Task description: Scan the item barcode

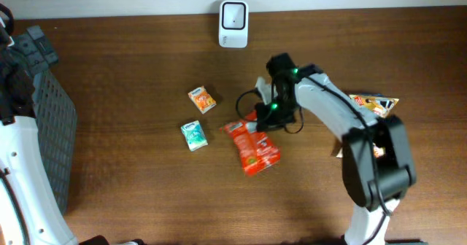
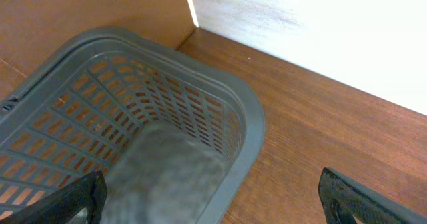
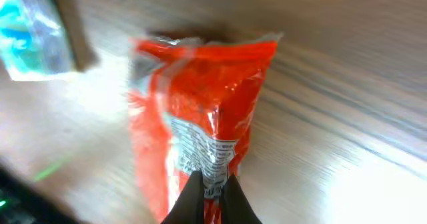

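Next, I open my right gripper wide and grip the red packet across its body (image 1: 250, 146), because its shut fingers pinch only a little foil at the packet's printed panel.
A red snack packet (image 1: 253, 149) lies on the brown table just left of the right arm. In the right wrist view the packet (image 3: 193, 97) stretches away from the camera, with white printed text on its near end. My right gripper (image 3: 212, 196) is shut on that near edge, the two dark fingers pinching the foil. From overhead the right gripper (image 1: 260, 119) sits at the packet's upper right end. A white scanner (image 1: 233, 24) stands at the table's back edge. My left gripper (image 2: 213, 204) is open and empty, hanging over the rim of a grey basket (image 2: 247, 124).
A small orange packet (image 1: 202, 99) and a teal packet (image 1: 193, 135) lie left of the red one. The teal packet (image 3: 30, 37) shows blurred in the right wrist view. Another orange packet (image 1: 374, 103) lies at the right. The grey basket (image 1: 55, 128) stands at the far left.
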Controlling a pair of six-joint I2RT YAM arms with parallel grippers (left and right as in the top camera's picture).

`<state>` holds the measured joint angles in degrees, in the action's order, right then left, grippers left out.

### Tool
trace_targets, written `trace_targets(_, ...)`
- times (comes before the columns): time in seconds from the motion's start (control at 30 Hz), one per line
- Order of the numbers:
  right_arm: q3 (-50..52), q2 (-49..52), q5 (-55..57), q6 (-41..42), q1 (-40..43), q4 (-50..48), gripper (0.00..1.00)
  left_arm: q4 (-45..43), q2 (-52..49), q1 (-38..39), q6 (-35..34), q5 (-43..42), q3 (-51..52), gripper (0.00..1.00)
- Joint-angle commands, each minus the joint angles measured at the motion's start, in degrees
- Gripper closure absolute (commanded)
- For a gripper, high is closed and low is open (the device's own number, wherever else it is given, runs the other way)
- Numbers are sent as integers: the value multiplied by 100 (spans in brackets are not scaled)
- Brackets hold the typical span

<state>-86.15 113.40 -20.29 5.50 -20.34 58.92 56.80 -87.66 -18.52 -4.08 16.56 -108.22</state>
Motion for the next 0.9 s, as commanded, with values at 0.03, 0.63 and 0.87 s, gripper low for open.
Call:
trace_targets(0.03,-450,-439,2144,498,-380,542,96,-7,2,-13,50,20,-2,1)
trace_targets(0.63,-223,332,3086,1102,-1604,645,96,-7,2,-13,52,20,-2,1)
trace_targets(0.87,-223,389,2811,933,-1591,511,96,-7,2,-13,50,20,-2,1)
